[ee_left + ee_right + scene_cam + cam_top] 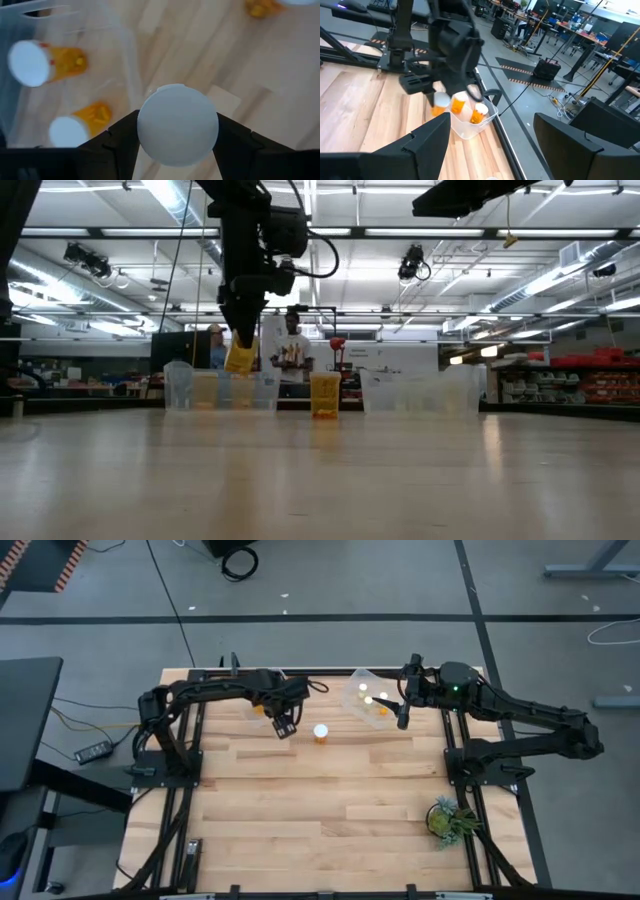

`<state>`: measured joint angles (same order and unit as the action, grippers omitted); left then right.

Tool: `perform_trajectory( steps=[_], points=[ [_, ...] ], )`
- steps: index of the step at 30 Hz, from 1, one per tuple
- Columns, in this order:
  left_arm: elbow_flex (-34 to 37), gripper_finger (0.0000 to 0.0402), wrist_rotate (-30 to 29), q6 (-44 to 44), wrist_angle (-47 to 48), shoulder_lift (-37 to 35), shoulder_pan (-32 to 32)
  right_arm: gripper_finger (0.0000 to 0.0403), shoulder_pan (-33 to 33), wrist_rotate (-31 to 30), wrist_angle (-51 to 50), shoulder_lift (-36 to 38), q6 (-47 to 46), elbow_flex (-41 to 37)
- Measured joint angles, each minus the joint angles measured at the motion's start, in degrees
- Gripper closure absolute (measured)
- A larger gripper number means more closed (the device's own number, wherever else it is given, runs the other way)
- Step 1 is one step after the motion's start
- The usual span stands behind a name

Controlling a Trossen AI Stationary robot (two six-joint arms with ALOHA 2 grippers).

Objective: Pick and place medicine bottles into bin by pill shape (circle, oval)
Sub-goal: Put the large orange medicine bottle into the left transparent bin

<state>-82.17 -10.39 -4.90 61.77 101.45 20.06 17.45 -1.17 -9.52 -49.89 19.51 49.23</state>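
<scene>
My left gripper is going to release the medicine bottle next to the other bottles that are in the clear bin (281, 702) (114, 56) under the same arm.
My left gripper (284, 727) is shut on a medicine bottle (240, 359), amber with a white cap, held above the table next to the left clear bin (215, 391). Two bottles (47, 62) (80, 125) stand upright in that bin. Another bottle (320, 733) stands upright on its base on the wood between the two bins. The right clear bin (352, 700) holds white-capped bottles. My right gripper (403, 716) hangs open and high beside that bin, with nothing between its fingers. My left gripper pinches the bottle at its top end, the round white cap (177, 131) sitting between the two fingers (117, 142). The fingers come from above, pointing steeply down. The amber body (241, 362) hangs below them, slightly tilted and clear of the table.
A small green plant (450, 819) stands near the table's right front corner. The wide wooden middle and near part of the table (320, 810) is bare. People stand in the room beyond the far edge (292, 345).
</scene>
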Motion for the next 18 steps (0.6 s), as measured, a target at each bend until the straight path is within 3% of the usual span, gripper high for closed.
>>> perform_trajectory(
  steps=[18],
  points=[
    [0.0,0.0187,-0.1,4.3,-6.5,0.0,10.2,0.0109,0.0,0.0,0.0,0.0,-0.2,0.0]
  ],
)
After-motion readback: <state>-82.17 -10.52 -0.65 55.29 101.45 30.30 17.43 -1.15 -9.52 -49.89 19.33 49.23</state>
